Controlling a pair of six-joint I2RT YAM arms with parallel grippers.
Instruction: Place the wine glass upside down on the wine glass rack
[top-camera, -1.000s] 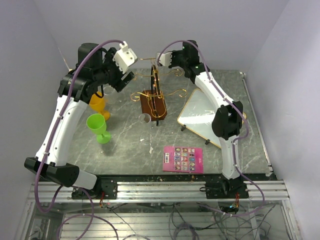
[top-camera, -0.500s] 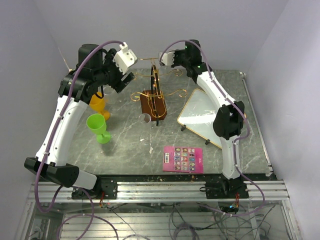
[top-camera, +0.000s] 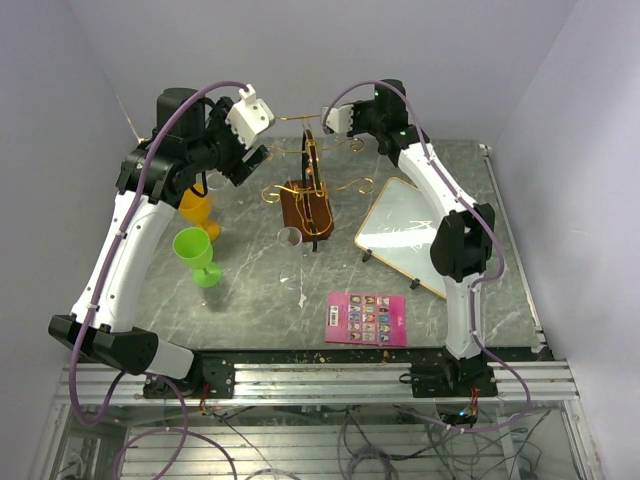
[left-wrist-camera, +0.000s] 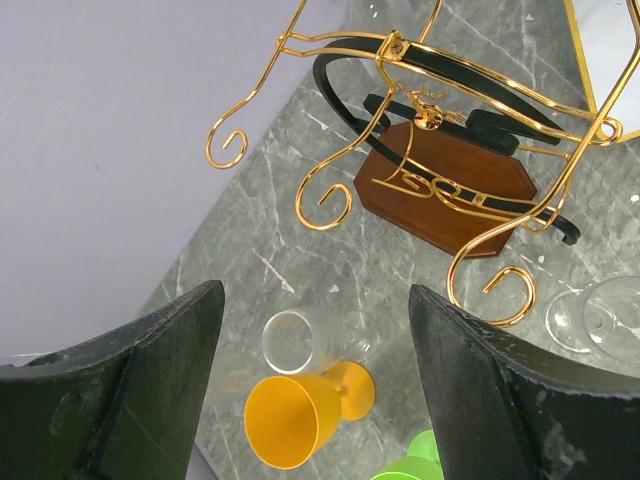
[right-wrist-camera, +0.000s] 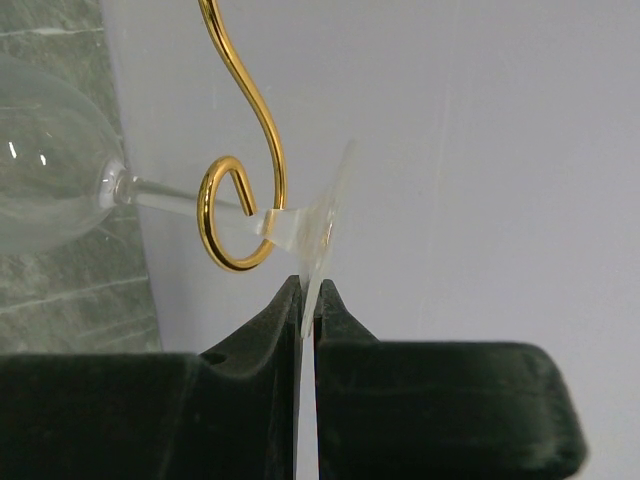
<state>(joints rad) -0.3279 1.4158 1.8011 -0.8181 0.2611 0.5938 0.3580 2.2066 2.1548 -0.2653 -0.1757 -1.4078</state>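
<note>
The robot's right gripper needs to release the wine glass with the glass's foot resting on the rack's back gold scroll hook (top-camera: 326, 116) (right-wrist-camera: 243, 214).
In the right wrist view a clear wine glass (right-wrist-camera: 45, 150) lies sideways in the air. Its stem passes through a gold scroll hook (right-wrist-camera: 208, 205) of the wine glass rack (top-camera: 310, 190). My right gripper (right-wrist-camera: 308, 290) is shut on the thin edge of the glass's flat foot (right-wrist-camera: 325, 215), high at the rack's back right (top-camera: 345, 135). The rack stands on its brown wooden base (left-wrist-camera: 450, 195). My left gripper (left-wrist-camera: 315, 292) hangs open and empty to the left of the rack (top-camera: 250, 160), above other glasses.
Below the left gripper a clear glass (left-wrist-camera: 300, 340) stands beside an orange goblet (left-wrist-camera: 295, 420), with a green goblet (top-camera: 195, 250) nearer. Another clear glass (top-camera: 290, 237) stands upright in front of the rack. A gold-framed white board (top-camera: 405, 235) and a pink card (top-camera: 367, 318) sit at the right.
The right wrist has shifted slightly to the right at the rack's top, still gripping the glass's foot. The left arm has not moved.
</note>
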